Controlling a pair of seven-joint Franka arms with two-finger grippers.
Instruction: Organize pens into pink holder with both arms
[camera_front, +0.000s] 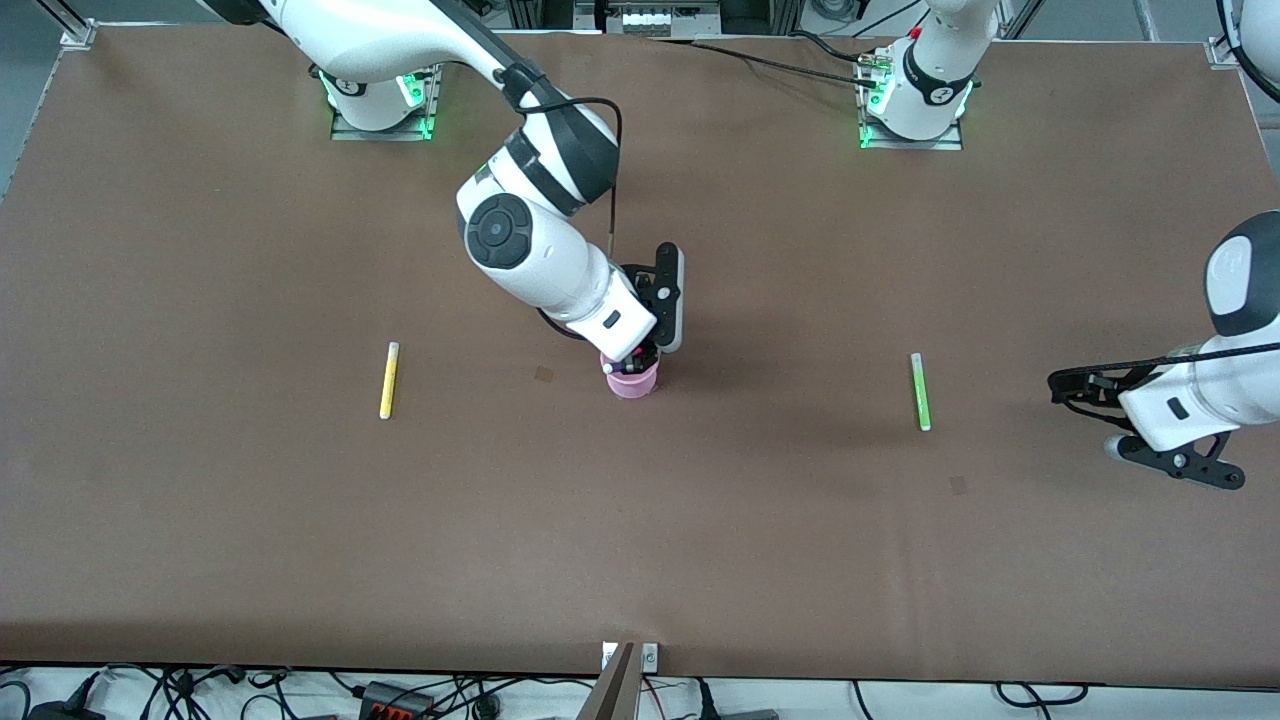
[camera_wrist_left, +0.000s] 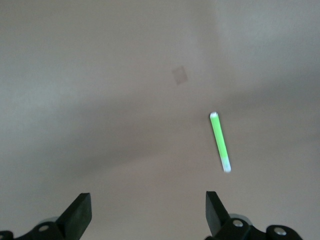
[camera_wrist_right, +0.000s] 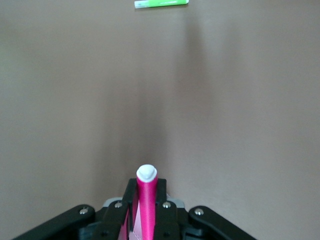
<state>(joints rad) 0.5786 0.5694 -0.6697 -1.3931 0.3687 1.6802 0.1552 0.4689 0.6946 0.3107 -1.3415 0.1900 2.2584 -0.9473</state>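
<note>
The robot's right gripper should release the magenta pen inside the pink holder (camera_front: 630, 376) (camera_wrist_right: 137, 228), between the yellow pen and the green pen.
The pink holder (camera_front: 632, 381) stands mid-table. My right gripper (camera_front: 640, 357) sits right over its mouth and is shut on the magenta pen (camera_wrist_right: 147, 197), whose white tip (camera_front: 607, 367) pokes out by the rim. The pen's lower end is hidden between the fingers, with pale pink of the holder (camera_wrist_right: 134, 227) under them. The yellow pen (camera_front: 389, 380) lies toward the right arm's end. The green pen (camera_front: 920, 391) lies toward the left arm's end and also shows in the left wrist view (camera_wrist_left: 220, 142). My left gripper (camera_front: 1070, 388) (camera_wrist_left: 147, 212) is open and empty, beside the green pen. The purple pen is out of view.
The brown table (camera_front: 300, 550) has a small dark patch (camera_front: 543, 374) beside the holder and another patch (camera_front: 958, 485) nearer to the camera than the green pen. Cables hang along the front edge. The green pen's end shows in the right wrist view (camera_wrist_right: 161, 3).
</note>
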